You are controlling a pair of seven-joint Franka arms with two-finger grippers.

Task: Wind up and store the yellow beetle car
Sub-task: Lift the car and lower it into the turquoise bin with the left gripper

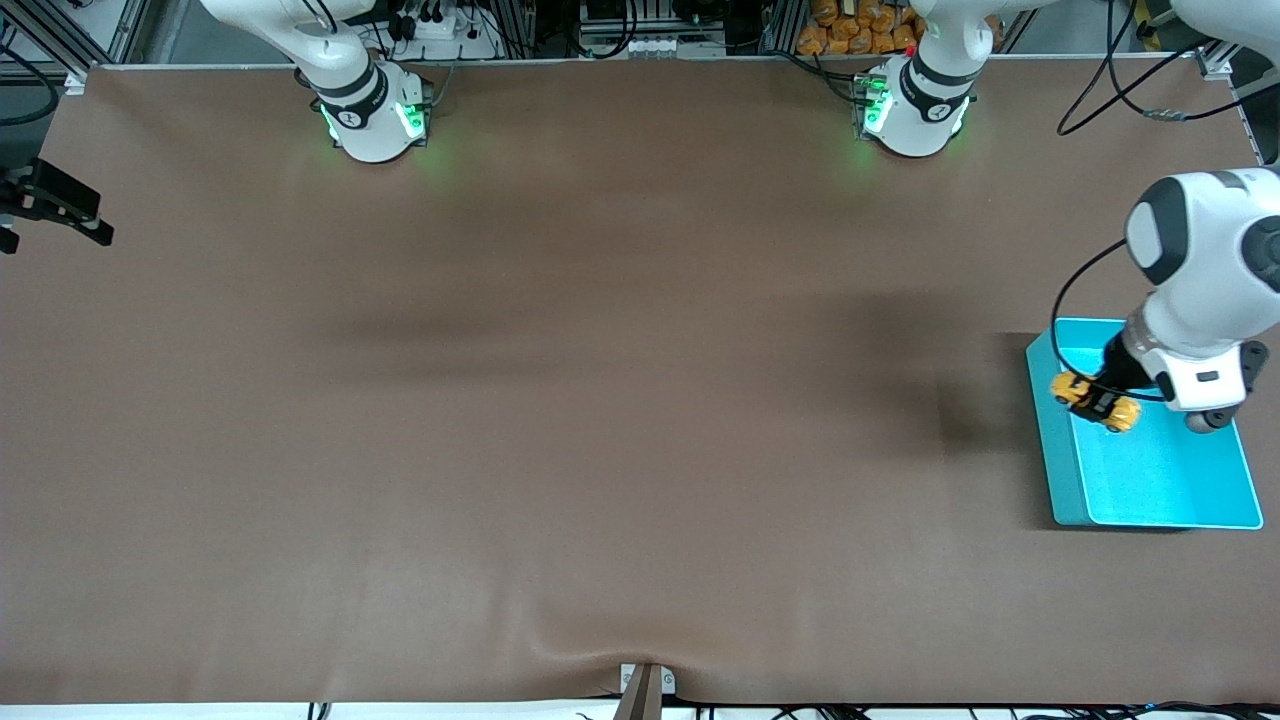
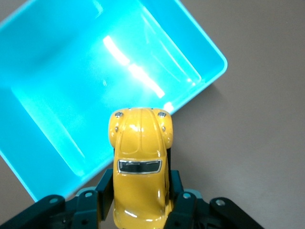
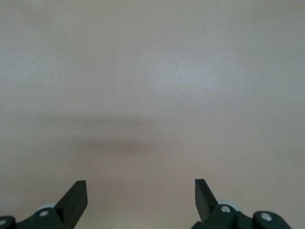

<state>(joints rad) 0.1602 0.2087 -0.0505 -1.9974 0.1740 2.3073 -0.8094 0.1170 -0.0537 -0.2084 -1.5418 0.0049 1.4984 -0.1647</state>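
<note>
Next, I let go of the yellow beetle car, now in the air beside the bin, with my left gripper around the middle of the turquoise bin's bottom (image 1: 1125, 422) (image 2: 89, 88).
The yellow beetle car (image 1: 1095, 402) is a tiny yellow toy with dark windows. My left gripper (image 1: 1100, 393) is shut on it and holds it in the air beside the turquoise bin (image 1: 1150, 490), near the bin wall on the side toward the right arm's end. In the left wrist view the car (image 2: 139, 157) sits between the dark fingers (image 2: 106, 191), its nose over the bin (image 2: 57, 95) rim. My right gripper (image 3: 140, 191) is open and empty over bare table; it shows as a dark shape (image 1: 60, 205) at the right arm's end and waits.
The brown table mat (image 1: 600, 400) covers the whole table. The bin stands at the left arm's end of the table. The two arm bases (image 1: 375, 115) (image 1: 915, 110) stand along the table edge farthest from the front camera.
</note>
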